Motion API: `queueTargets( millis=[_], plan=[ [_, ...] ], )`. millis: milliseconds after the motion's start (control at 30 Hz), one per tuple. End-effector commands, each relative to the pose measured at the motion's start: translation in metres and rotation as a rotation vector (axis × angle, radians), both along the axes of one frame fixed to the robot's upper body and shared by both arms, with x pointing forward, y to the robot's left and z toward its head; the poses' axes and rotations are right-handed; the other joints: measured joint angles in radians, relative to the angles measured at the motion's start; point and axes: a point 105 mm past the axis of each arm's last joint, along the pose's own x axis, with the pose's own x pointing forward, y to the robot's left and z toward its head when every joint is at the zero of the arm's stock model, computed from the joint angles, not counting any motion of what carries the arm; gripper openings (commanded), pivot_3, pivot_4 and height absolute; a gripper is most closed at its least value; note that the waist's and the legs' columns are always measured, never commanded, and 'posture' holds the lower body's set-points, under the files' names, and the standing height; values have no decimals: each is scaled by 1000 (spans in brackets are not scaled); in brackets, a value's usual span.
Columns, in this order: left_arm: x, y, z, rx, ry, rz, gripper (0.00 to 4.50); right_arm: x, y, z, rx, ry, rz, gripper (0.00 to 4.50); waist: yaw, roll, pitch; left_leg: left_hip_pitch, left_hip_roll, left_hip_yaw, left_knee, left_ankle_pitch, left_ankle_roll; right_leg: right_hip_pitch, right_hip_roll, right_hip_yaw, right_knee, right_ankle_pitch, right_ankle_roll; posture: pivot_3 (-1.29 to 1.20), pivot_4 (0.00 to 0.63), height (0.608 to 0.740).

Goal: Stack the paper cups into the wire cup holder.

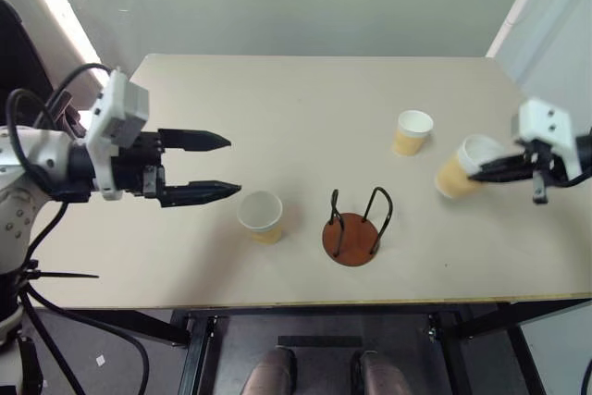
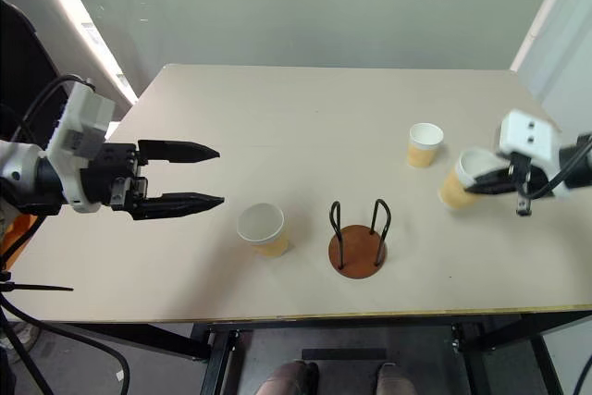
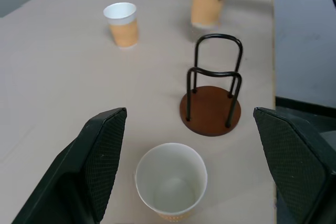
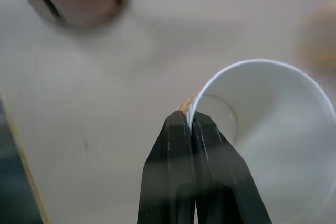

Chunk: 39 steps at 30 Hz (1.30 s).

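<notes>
My right gripper has the paper cup. It will put the cup down on the reddish-brown disc (image 1: 350, 237) between the black wire loops.
The wire cup holder (image 1: 356, 227), black wire loops on a reddish-brown disc, stands empty near the table's front edge. One paper cup (image 1: 261, 216) stands upright just to its left, with my left gripper (image 1: 231, 166) open and level a short way further left of it, touching nothing. A second paper cup (image 1: 413, 132) stands upright behind and right of the holder. At the right, my right gripper (image 4: 189, 116) is shut on the rim of a third paper cup (image 1: 456, 174), one finger inside and one outside. That cup hangs tilted.
The beige table (image 1: 296, 99) has open surface across its back and left. Its right edge lies close behind the right gripper, and a pale wall rises beyond the far edge. Black cables hang by the left arm off the table's left side.
</notes>
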Motion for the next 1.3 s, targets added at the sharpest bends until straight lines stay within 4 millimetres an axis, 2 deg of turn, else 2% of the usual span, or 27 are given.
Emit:
queueTargets(
  millis=[33, 100, 200, 333, 467, 800, 900, 1133, 1200, 1300],
  plan=[
    [-7, 1, 13, -11, -58, 14, 4164, -24, 42, 48, 20, -127, 222, 30, -1, 0, 0, 0, 0, 0, -1, 0, 0, 0, 0, 0, 0, 0, -1, 0, 150, 740],
    [-5, 1, 11, -10, -53, 22, 4164, -34, 67, 53, 10, -142, 347, 30, -3, 0, 0, 2, 0, 0, -3, 0, 0, 0, 1, 0, 0, -1, -2, 0, 150, 740],
    [-4, 0, 10, -10, -50, 18, 4164, -43, 96, 49, -19, -136, 501, 30, -6, -1, 0, 3, 1, -1, -6, 0, 2, 0, 1, 0, 0, -3, -5, 0, 150, 740],
    [-3, -1, 9, -11, -48, 14, 4164, -40, 115, 35, -76, -126, 583, 30, -4, -1, 0, 3, 1, -2, -7, 1, 4, -1, 1, -1, 1, -3, -5, 0, 150, 740],
    [-1, -3, 6, -7, -41, 16, 4164, -34, 119, 14, -142, -88, 617, 30, -4, -1, 0, 3, 1, -2, -6, 1, 4, -1, 1, -1, 2, -2, -7, 0, 150, 740],
    [-5, -4, 5, 1, -42, 34, 4164, -32, 122, 2, -194, -75, 647, 30, -6, -2, 0, 4, 1, -2, -7, 2, 3, -2, 1, -2, 7, -2, -8, 0, 150, 740],
    [-4, -3, 5, 0, -45, 41, 4164, -32, 121, 0, -199, -62, 659, 618, -6, -2, 0, 4, 1, -3, -7, 2, 3, -2, 1, -2, 8, -3, -9, 0, 150, 740],
    [3, -4, 4, 5, -54, 67, 4164, -9, 114, 8, -187, -98, 580, 2793, -6, -2, 0, 7, 1, -3, -9, 3, 2, -3, 1, -1, 13, -4, -12, 0, 150, 740],
    [8, -5, 3, 3, -68, 87, 4164, 28, 102, 20, -176, -200, 401, 3361, -6, -2, 0, 9, 1, -3, -11, 4, 1, -3, 1, -1, 14, -5, -13, 0, 150, 740],
    [12, -6, 2, 5, -78, 97, 4164, 70, 84, 24, -220, -302, 239, 4380, -7, -2, 0, 11, 1, -4, -14, 6, 0, -3, 0, 0, 15, -3, -15, 0, 150, 740]
  ],
)
